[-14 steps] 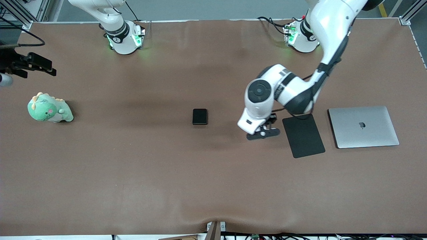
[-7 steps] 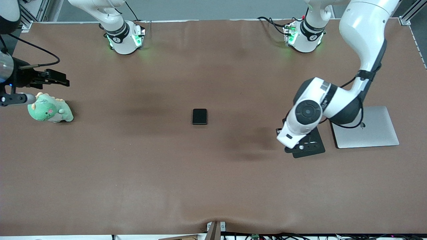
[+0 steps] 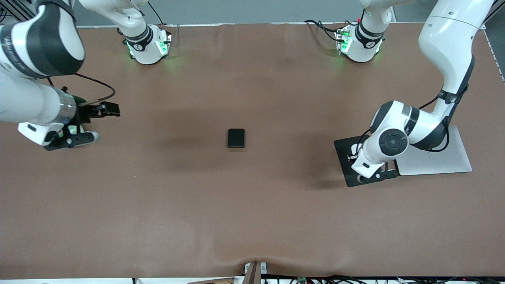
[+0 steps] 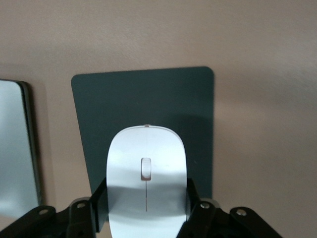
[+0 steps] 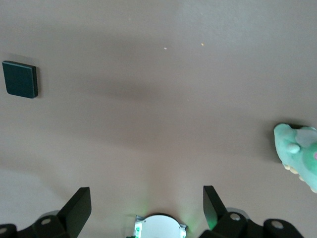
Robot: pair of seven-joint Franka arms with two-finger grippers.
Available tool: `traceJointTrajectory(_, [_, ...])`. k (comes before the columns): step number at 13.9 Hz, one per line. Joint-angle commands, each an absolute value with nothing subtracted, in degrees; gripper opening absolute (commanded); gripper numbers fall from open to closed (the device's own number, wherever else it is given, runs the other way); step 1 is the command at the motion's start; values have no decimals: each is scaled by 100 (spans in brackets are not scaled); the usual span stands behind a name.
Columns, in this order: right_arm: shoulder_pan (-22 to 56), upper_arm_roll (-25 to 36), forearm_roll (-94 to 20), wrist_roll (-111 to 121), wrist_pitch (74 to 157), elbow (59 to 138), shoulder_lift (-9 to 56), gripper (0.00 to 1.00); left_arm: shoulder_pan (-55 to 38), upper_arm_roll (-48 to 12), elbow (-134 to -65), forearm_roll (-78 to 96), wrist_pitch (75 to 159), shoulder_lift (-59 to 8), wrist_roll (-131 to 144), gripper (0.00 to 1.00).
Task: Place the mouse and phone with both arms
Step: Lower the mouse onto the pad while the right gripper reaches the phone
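Observation:
The white mouse, now held above the black mouse pad, will go down on the middle of the black mouse pad [image 3: 360,163] [image 4: 147,147], where I need to set it with my left gripper.
The white mouse [image 4: 146,163] is gripped at its sides by my left gripper [image 4: 146,198], which holds it above the black mouse pad [image 4: 143,99]. In the front view this gripper [image 3: 375,175] hangs over the pad [image 3: 342,148] and the wrist hides the mouse. The black phone [image 3: 236,138] lies flat on the table's middle, and also shows in the right wrist view [image 5: 20,79]. My right gripper [image 3: 73,139] is up over the right arm's end of the table. Its jaws stand wide apart and empty [image 5: 146,196].
A closed silver laptop [image 3: 459,159] lies beside the mouse pad toward the left arm's end, its edge showing in the left wrist view [image 4: 17,148]. A green plush dinosaur [image 5: 299,153] sits under the right arm, hidden in the front view.
My left arm has carried the mouse from beside the pad to over it. My right arm has swung in from the table's end and now covers the plush.

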State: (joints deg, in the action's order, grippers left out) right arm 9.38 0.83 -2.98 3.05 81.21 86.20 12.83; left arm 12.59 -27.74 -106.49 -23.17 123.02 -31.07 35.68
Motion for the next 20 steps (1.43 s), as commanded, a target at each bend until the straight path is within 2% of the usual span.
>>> traceJointTrajectory(1, [1159, 105, -526, -147, 8288, 8560, 1441, 100, 1538, -2830, -10898, -2355, 12700, -3198, 3507, 0])
traceJointTrajectory(4, [1519, 105, -694, -834, 8594, 8683, 1608, 100, 1547, -2830, -11100, -2355, 13068, -3234, 3507, 0])
traceJointTrajectory(8, [1757, 105, -1273, -1334, 9551, 9306, 1661, 100, 1644, -2821, -11206, -2390, 13280, -3322, 3498, 0])
traceJointTrajectory(11, [2143, 105, -1292, -1826, 9834, 9413, 1827, 100, 1652, -2821, -11206, -2417, 13402, -3419, 3480, 0])
traceJointTrajectory(14, [2626, 105, -1292, -2354, 10544, 9737, 1960, 100, 1652, -2795, -11206, -2452, 13526, -3507, 3472, 0])
traceJointTrajectory(20, [3189, 105, -1327, -2495, 11705, 9861, 2583, 100, 1740, -2786, -11188, -2637, 13667, -3569, 3472, 0])
